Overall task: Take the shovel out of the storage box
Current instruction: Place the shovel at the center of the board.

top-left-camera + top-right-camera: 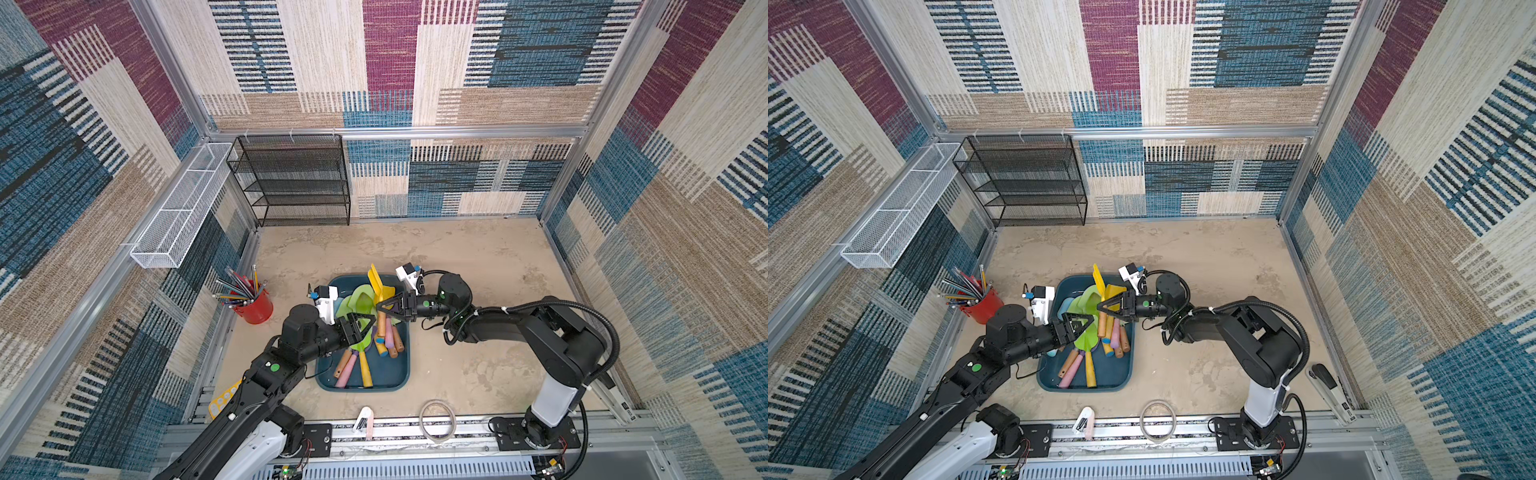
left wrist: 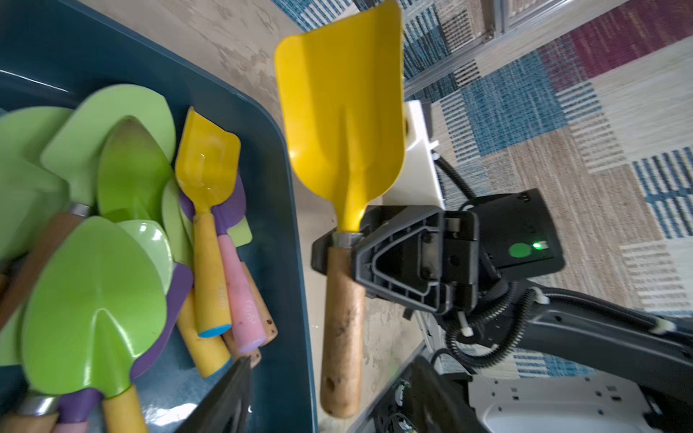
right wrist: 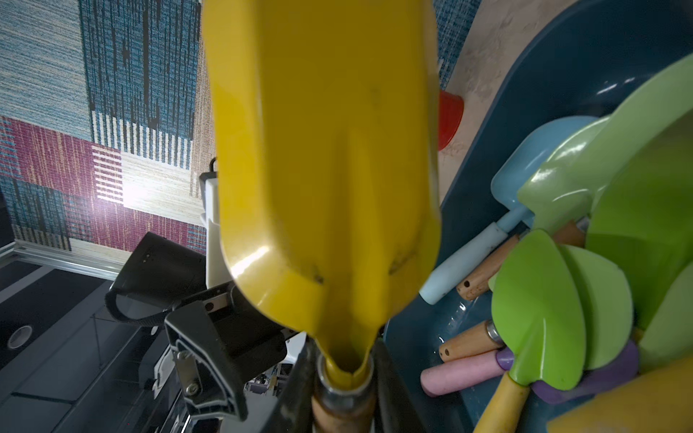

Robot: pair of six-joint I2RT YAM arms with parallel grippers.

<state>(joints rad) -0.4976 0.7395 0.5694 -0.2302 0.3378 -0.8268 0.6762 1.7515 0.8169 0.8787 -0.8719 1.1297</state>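
My left gripper is to close next on the upper part of the yellow handle (image 1: 364, 359) (image 2: 124, 412) of the green shovel, below the shovel's blade.
The dark teal storage box (image 1: 397, 374) (image 1: 1121, 376) lies on the floor with several green, yellow, pink and blue shovels (image 1: 357, 303) piled in it. My right gripper (image 1: 380, 309) (image 3: 344, 378) is shut on a yellow shovel (image 1: 375, 282) (image 2: 345, 123) at the metal collar above its wooden handle (image 2: 342, 330). It holds the shovel upright, blade up, lifted above the pile near the box's right rim (image 2: 288, 187). My left gripper (image 1: 361, 328) (image 2: 333, 361) is open, its fingers (image 2: 228, 397) standing apart to the left of the handle's lower end without touching it.
A red cup of pencils (image 1: 255, 305) stands left of the box. A black mesh rack (image 1: 299, 183) and a white wire basket (image 1: 183, 208) are at the back left. A tape ring (image 1: 437, 419), a small white item (image 1: 363, 419) and a stapler (image 1: 1329, 386) lie near the front rail.
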